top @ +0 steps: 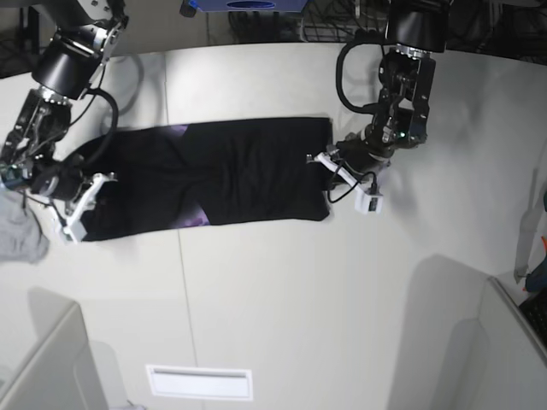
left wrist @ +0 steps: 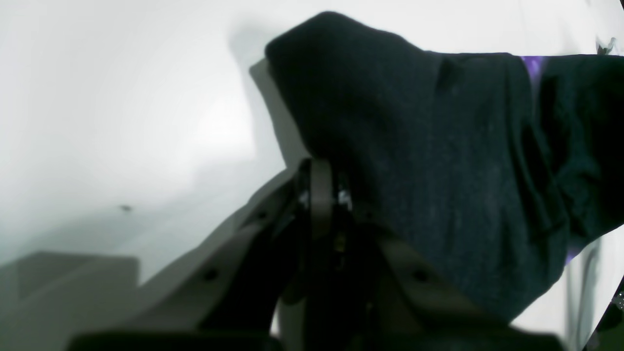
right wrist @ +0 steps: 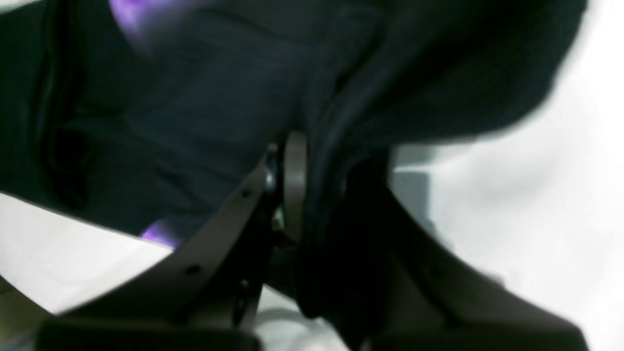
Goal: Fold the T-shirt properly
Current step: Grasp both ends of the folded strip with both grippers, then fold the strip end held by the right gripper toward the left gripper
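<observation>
My right gripper will let go of the held end of the black T-shirt on top of the T-shirt's end (top: 313, 176) next to my left gripper.
The black T-shirt (top: 231, 175) lies on the white table (top: 342, 282) as a long band folded side to side, with bits of purple print (top: 195, 219) showing at its edges. My left gripper (top: 327, 164) is at the band's right end. In the left wrist view it (left wrist: 324, 168) is shut on a black cloth edge (left wrist: 438, 161) that is lifted off the table. My right gripper (top: 90, 190) is at the band's left end. In the right wrist view it (right wrist: 297, 146) is shut on dark cloth (right wrist: 204, 97), with purple print above.
A small grey garment (top: 19, 232) lies at the table's left edge, just left of my right arm. Grey partitions stand at the front left (top: 43, 367) and front right (top: 479, 342). A white label (top: 198, 382) is on the table's front. Cables hang near the left arm (top: 346, 73).
</observation>
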You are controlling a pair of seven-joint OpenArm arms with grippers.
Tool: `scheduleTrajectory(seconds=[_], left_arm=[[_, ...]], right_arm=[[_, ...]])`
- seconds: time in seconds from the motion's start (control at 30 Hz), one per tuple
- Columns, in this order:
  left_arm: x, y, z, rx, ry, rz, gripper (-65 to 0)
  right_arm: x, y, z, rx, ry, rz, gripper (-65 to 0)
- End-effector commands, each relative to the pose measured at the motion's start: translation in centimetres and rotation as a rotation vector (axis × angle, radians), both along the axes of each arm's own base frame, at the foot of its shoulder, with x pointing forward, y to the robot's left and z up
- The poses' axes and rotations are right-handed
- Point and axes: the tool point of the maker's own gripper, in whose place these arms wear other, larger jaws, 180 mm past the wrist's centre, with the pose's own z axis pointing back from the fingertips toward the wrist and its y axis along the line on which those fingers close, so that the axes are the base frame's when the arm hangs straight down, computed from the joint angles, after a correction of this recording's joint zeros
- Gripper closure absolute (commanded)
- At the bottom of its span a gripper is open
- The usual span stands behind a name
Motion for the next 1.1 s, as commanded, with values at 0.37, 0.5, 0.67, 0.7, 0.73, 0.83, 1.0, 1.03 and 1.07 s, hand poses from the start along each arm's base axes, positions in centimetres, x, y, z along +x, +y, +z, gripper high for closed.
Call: scheduleTrajectory(seconds=[0.37, 0.5, 0.67, 0.7, 0.73, 0.83, 1.0, 1.03, 1.07], left_arm=[[-1.1, 0.9, -0.9, 0.045, 0.054, -0.017, 0.0], [-1.4, 2.0, -1.2, 0.071, 0.06, -0.018, 0.0], [-1.5, 2.3, -1.3, 0.077, 0.062, -0.018, 0.0], [-1.5, 2.3, -1.3, 0.077, 0.062, -0.018, 0.0], [-1.5, 2.3, -1.3, 0.077, 0.062, -0.018, 0.0], [-1.4, 2.3, -1.2, 0.077, 0.06, -0.019, 0.0], [-1.4, 2.3, -1.2, 0.077, 0.059, -0.019, 0.0], [-1.3, 2.3, -1.1, 0.077, 0.057, -0.018, 0.0], [-1.3, 2.3, -1.1, 0.077, 0.057, -0.018, 0.0]], right_arm=[[-1.4, 11.9, 6.3, 0.076, -0.187, 0.112, 0.0], [-1.8, 15.5, 6.5, 0.162, -0.162, 0.121, 0.0], [-2.7, 19.9, 7.5, 0.249, -0.152, 0.156, 0.0], [-2.8, 20.5, 7.6, 0.259, -0.15, 0.165, 0.0], [-2.8, 21.1, 7.7, 0.271, -0.149, 0.17, 0.0], [-2.5, 23.0, 8.5, 0.317, -0.176, 0.175, 0.0], [-2.4, 25.4, 7.5, 0.37, -0.142, 0.181, 0.0], [-2.4, 25.8, 7.6, 0.377, -0.149, 0.19, 0.0], [-2.5, 26.2, 7.5, 0.383, -0.148, 0.197, 0.0]])
